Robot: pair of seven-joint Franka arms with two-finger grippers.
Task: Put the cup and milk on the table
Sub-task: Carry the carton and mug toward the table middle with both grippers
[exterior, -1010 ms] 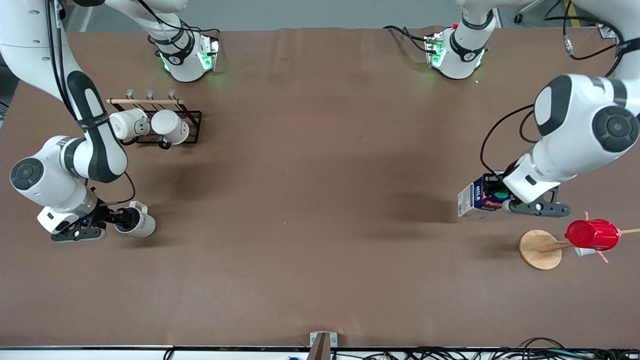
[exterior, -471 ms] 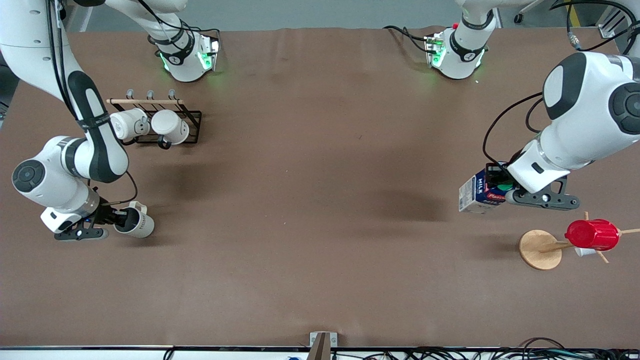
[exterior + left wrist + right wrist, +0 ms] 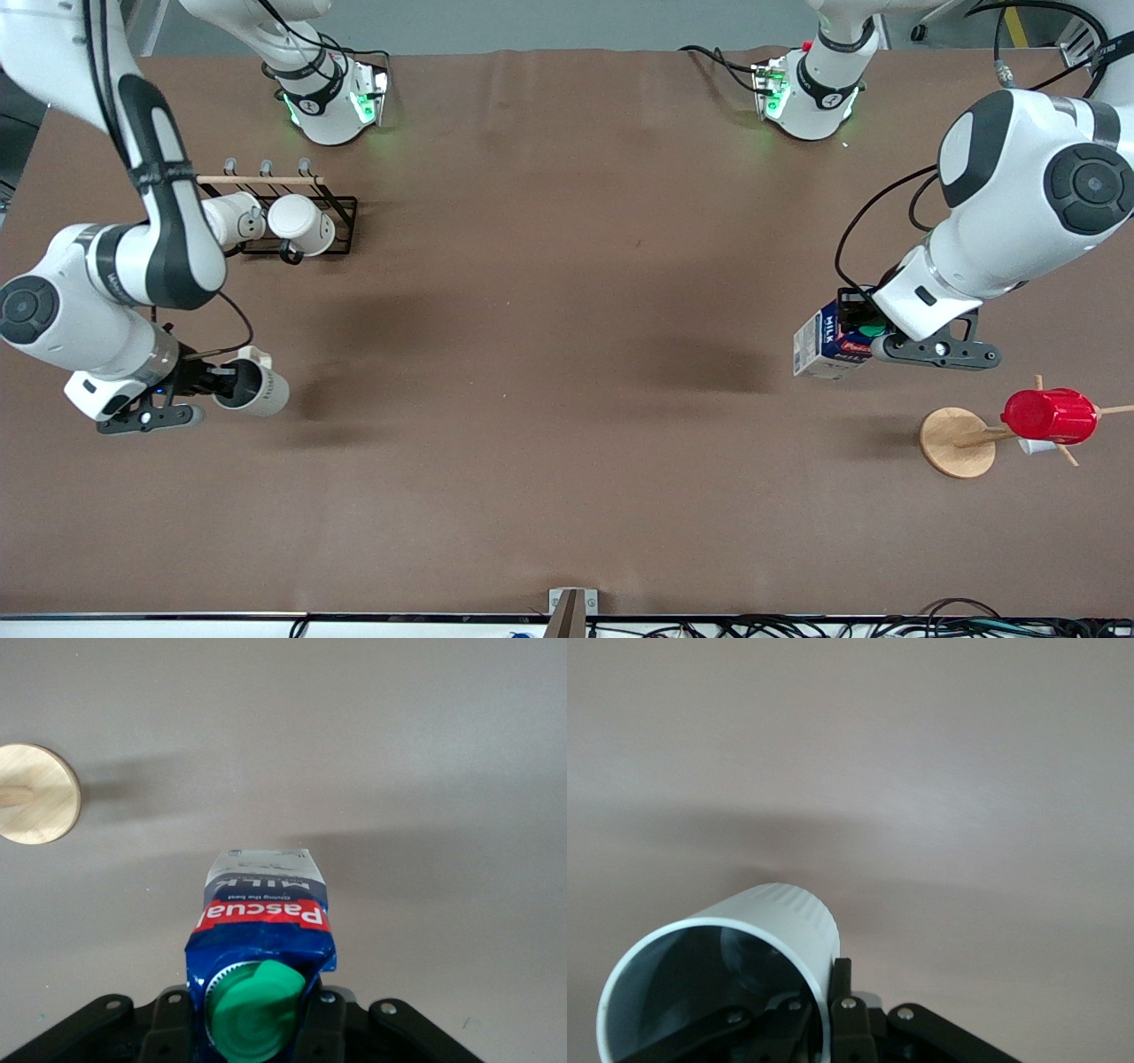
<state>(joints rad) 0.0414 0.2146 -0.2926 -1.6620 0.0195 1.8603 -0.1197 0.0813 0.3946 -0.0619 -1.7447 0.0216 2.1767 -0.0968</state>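
Note:
The robot's right gripper will set the cream-white cup down on the bare brown table (image 3: 586,368) between the wire rack and the wooden stand. The cup is now held tilted above the table.
My right gripper (image 3: 220,383) is shut on the rim of the cream-white cup (image 3: 261,390), one finger inside and one outside. It holds the cup tilted on its side above the brown table (image 3: 549,354) at the right arm's end. The right wrist view shows the cup's grey inside (image 3: 713,979) and the gripper (image 3: 824,1014) clamping its wall. My left gripper (image 3: 864,332) is shut on the top of the milk carton (image 3: 819,341) and holds it tilted above the table at the left arm's end. The left wrist view shows the milk's green cap and red band (image 3: 261,939) between my left gripper's jaws (image 3: 257,1028).
A black wire rack (image 3: 341,226) with two brighter white mugs (image 3: 301,224) stands farther from the front camera than the cup. A wooden stand on a round base (image 3: 957,441) carries a red ribbed cup (image 3: 1050,416) near the milk; the base also shows in the left wrist view (image 3: 35,793).
The right gripper has carried the cup a little toward the table's middle and lifted it. The left gripper has carried the milk away from the wooden stand and toward the middle.

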